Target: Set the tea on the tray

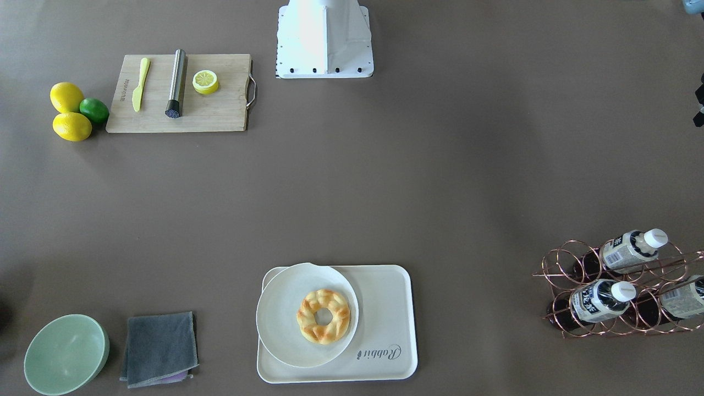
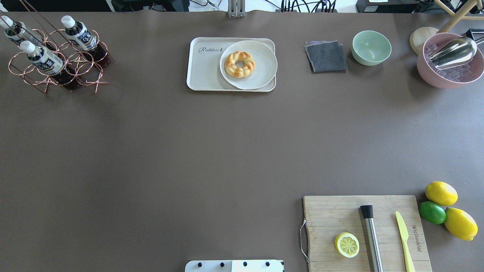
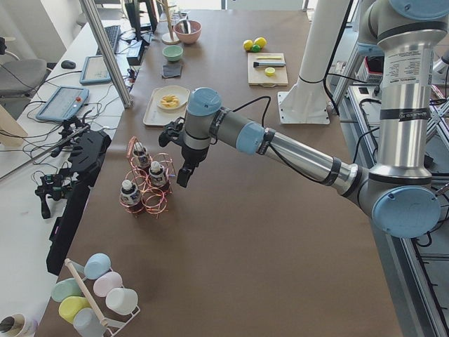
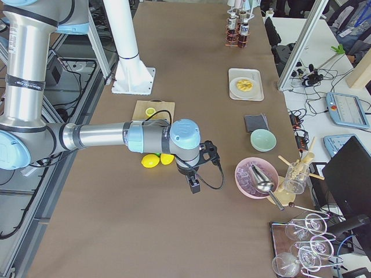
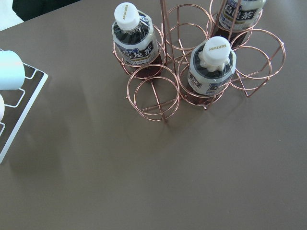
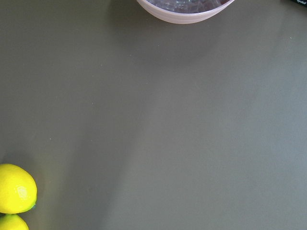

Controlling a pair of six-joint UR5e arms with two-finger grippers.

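The near-side tea bottle, the one between two empty rings of the copper wire rack, should be gripped next by my left gripper at the capped top [image 1: 653,238] [image 5: 215,52].
Three tea bottles [image 2: 79,36] [image 2: 42,57] [image 2: 13,31] with white caps sit in a copper wire rack [image 2: 86,71] at the table's far left corner. They also show in the left wrist view [image 5: 134,40] [image 5: 211,67]. The cream tray [image 2: 206,71] with "Rabbit" print lies at the far middle [image 1: 385,308]. My left gripper [image 3: 182,175] hangs open above the table just beside the rack, touching nothing. My right gripper [image 4: 194,184] hovers near the lemons; I cannot tell whether it is open or shut.
A white plate [image 2: 261,56] with a braided doughnut [image 2: 239,64] fills the tray's right half. A grey cloth [image 2: 326,56], green bowl [image 2: 371,47] and pink bowl with scoop [image 2: 450,60] stand far right. A cutting board [image 2: 340,211], lemons [image 2: 441,193] and a lime lie near right.
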